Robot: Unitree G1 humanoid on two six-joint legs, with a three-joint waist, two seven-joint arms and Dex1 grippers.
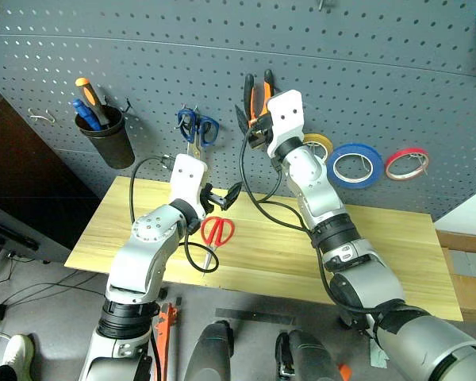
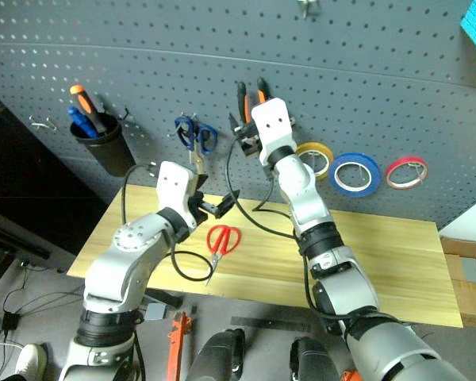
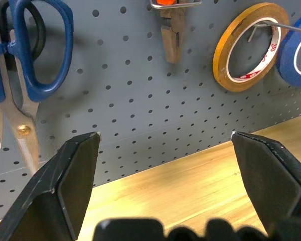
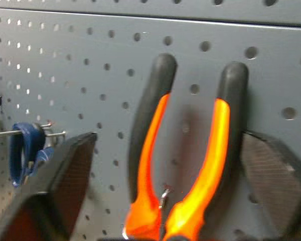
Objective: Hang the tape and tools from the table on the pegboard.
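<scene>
The robot's left gripper will next go to the blades (image 1: pixel 209 258) of the red-handled scissors on the table and close there, so that the handles stay free for hanging.
The orange-and-black pliers (image 1: pixel 259 97) hang handles-up from a hook on the dark grey pegboard (image 1: pixel 143 63). My right gripper (image 4: pixel 170 186) is open around their handles, one finger to each side. The blue tape (image 1: pixel 358 164) hangs on the board to the right. Red-handled scissors (image 1: pixel 216 232) lie on the light wood table (image 1: pixel 397 254). My left gripper (image 1: pixel 222 197) hovers open and empty well above the scissors, pointing at the board.
Blue-handled scissors (image 1: pixel 197 127), a yellow roll (image 1: pixel 317 145) and a red roll (image 1: pixel 407 163) hang on the board. A black cup (image 1: pixel 107 136) holding screwdrivers hangs at the left. Black cables trail from both wrists over the table.
</scene>
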